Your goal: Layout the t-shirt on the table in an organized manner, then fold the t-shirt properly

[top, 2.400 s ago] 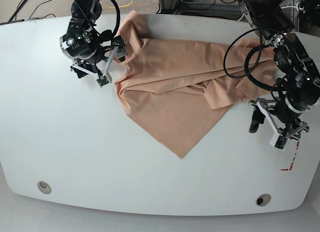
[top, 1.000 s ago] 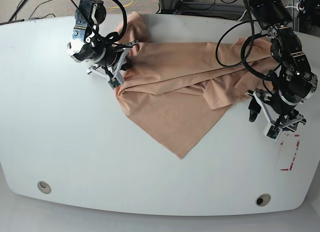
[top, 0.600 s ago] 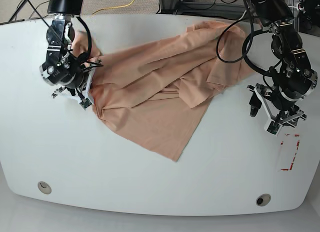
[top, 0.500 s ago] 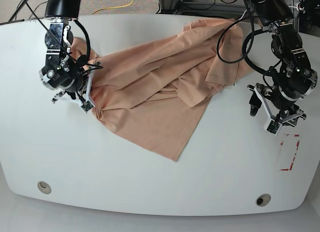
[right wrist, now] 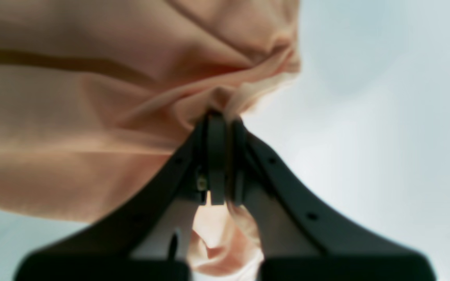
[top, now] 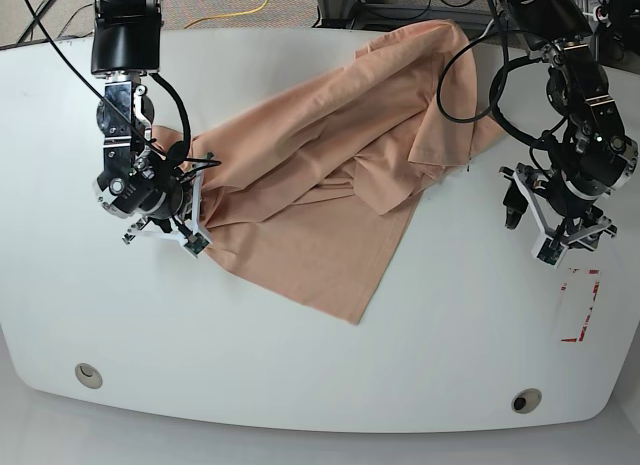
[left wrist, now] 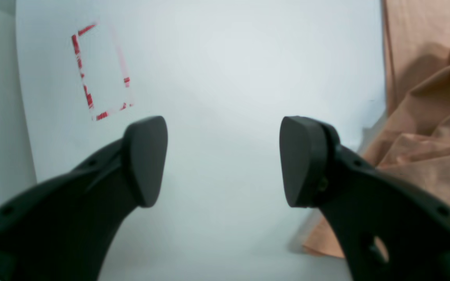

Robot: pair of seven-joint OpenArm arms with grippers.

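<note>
My left gripper will next travel to the peach t-shirt's near corner (top: 360, 316), which is the flat tip closest to the front edge of the table, and close on it there.
The peach t-shirt (top: 320, 175) lies crumpled across the middle and back of the white table (top: 300, 365). My right gripper (top: 190, 223), at the left of the base view, is shut on a bunched edge of the t-shirt (right wrist: 229, 101), with cloth pinched between the jaws. My left gripper (top: 552, 230), at the right of the base view, is open and empty above bare table (left wrist: 225, 78), with its fingers (left wrist: 147, 156) wide apart. The t-shirt's folds (left wrist: 424, 117) lie just beside it.
A red-tape rectangle (top: 578, 305) marks the table at the right; it also shows in the left wrist view (left wrist: 100, 74). Two grommet holes (top: 88, 374) (top: 526, 400) sit near the front edge. Cables hang from both arms.
My right gripper has dragged the t-shirt's edge leftward and toward the front, pulling the cloth off the right side. My left gripper has stayed open near the same spot.
</note>
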